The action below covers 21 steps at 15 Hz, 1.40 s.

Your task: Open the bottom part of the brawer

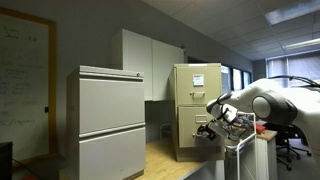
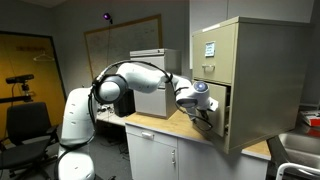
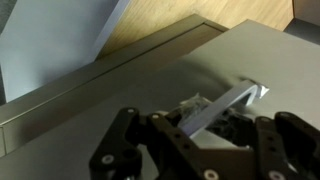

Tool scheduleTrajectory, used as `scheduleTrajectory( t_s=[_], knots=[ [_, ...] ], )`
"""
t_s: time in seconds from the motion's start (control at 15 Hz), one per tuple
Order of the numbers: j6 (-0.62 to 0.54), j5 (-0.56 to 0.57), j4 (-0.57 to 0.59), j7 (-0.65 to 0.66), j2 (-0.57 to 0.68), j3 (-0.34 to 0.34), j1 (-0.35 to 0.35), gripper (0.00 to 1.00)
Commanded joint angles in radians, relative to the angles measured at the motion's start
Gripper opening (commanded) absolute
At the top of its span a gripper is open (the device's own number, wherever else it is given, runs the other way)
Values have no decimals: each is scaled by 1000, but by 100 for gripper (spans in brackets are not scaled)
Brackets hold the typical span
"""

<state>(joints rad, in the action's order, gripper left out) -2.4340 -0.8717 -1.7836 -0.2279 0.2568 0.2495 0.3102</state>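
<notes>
The robot's gripper should release the drawer's silver bar handle well out [image 1: 220,147] in front of the beige cabinet, beyond the wooden counter. The handle is now at the cabinet's bottom part.
The brawer [image 1: 197,100] [image 2: 255,75] is a tall beige metal cabinet standing on a wooden counter, with white papers on its top drawer. My gripper [image 1: 209,126] [image 2: 203,108] is at the front of its bottom part [image 2: 222,118]. In the wrist view the gripper [image 3: 200,120] is shut on the drawer's silver bar handle [image 3: 235,98], with the plain metal drawer front [image 3: 150,75] filling only part of the frame. In an exterior view the bottom drawer front seems to stand slightly out from the cabinet body.
A wider grey two-panel cabinet [image 1: 110,125] [image 2: 150,70] stands beside the beige one. White wall cupboards [image 1: 150,60] hang behind. The wooden counter [image 2: 160,125] carries the beige cabinet. A whiteboard [image 2: 120,45] and an office chair [image 2: 28,125] are in the background.
</notes>
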Motion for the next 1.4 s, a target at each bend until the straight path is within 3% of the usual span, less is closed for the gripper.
scheduleTrajectory(
  t_s=[0.0,0.47,1.33],
  knots=[
    [30,79,-224,-29,-143,-35,-28,2],
    [2,180,-433,-53,-307,-39,-51,2],
    [-127,310,-851,38,-675,-42,-127,2]
  ],
)
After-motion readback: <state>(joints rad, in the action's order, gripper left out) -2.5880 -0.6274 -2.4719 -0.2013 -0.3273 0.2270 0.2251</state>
